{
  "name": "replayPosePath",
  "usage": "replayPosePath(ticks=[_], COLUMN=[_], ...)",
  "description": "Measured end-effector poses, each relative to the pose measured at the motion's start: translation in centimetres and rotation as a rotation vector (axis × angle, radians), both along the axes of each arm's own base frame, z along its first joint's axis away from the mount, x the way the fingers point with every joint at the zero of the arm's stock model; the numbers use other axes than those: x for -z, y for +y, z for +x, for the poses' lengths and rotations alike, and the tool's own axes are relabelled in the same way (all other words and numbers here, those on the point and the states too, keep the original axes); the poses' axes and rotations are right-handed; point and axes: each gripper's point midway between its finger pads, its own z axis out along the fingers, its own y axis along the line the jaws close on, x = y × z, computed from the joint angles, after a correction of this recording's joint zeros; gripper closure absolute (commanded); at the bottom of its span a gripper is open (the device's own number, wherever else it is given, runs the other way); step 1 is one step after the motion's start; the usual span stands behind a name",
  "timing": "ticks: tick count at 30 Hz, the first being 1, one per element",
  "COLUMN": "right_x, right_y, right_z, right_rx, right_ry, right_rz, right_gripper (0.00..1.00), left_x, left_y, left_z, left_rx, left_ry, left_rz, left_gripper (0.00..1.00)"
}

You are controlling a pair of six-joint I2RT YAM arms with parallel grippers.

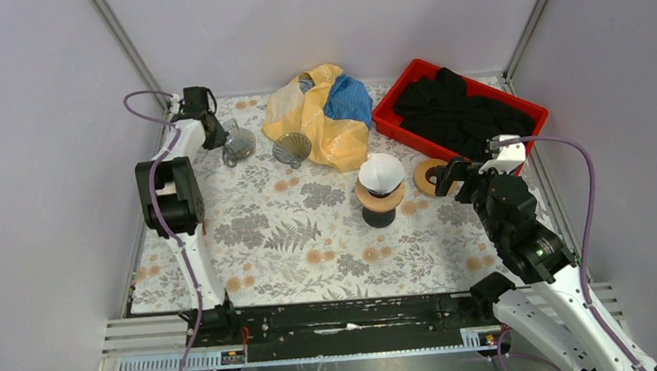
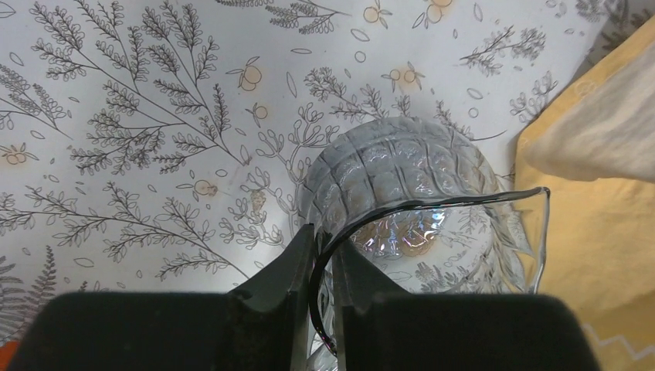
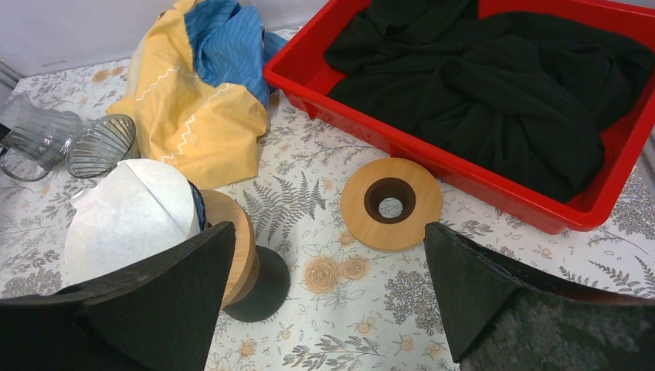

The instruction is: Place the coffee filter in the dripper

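Note:
My left gripper should release the glass jug between the printed fern and the holder's black base (image 1: pixel 327 231).
A white paper coffee filter (image 1: pixel 381 172) sits opened on a wooden-collared holder with a black base (image 1: pixel 379 206) at mid-table; it also shows in the right wrist view (image 3: pixel 127 212). A ribbed glass dripper cone (image 1: pixel 292 148) lies near the cloth, also in the right wrist view (image 3: pixel 100 145). My left gripper (image 1: pixel 218 139) is shut on the rim of a glass jug (image 2: pixel 402 178) at the far left. My right gripper (image 1: pixel 459 175) is open and empty, right of the filter, above the table at the right edge of a wooden ring (image 3: pixel 391 202).
A crumpled yellow and blue cloth (image 1: pixel 328 115) lies at the back. A red tray (image 1: pixel 388 116) of black fabric stands at the back right. The wooden ring (image 1: pixel 429 178) lies flat by the tray. Grey walls close in both sides.

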Motion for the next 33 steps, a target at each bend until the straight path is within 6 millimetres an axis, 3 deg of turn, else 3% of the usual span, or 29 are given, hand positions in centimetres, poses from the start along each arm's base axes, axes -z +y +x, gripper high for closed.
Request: replayPosePath(ticks=[9, 14, 20, 25, 33], right_x=[0.0, 0.0, 0.0, 0.0, -0.3], right_y=[0.0, 0.0, 0.1, 0.1, 0.1], right_z=[0.0, 0.0, 0.0, 0.0, -0.2], right_rx=[0.0, 0.0, -0.002, -0.005, -0.011], right_ry=[-0.001, -0.001, -0.001, 0.0, -0.012], right_rz=[0.001, 0.001, 0.004, 0.006, 0.014], right_gripper=[0.0, 0.0, 0.0, 0.01, 0.01], left_x=[-0.8, -4.2, -9.1, -10.7, -9.4], left_y=[0.0, 0.1, -1.0, -3.3, -9.9], left_z=[-1.5, -2.4, -4.9, -8.0, -13.0], left_rx=[0.04, 0.05, 0.068, 0.115, 0.276], left_ry=[0.044, 0.006, -0.074, -0.097, -0.039], left_rz=[0.025, 0.045, 0.046, 0.039, 0.02], left_gripper=[0.93, 0.93, 0.93, 0.93, 0.93])
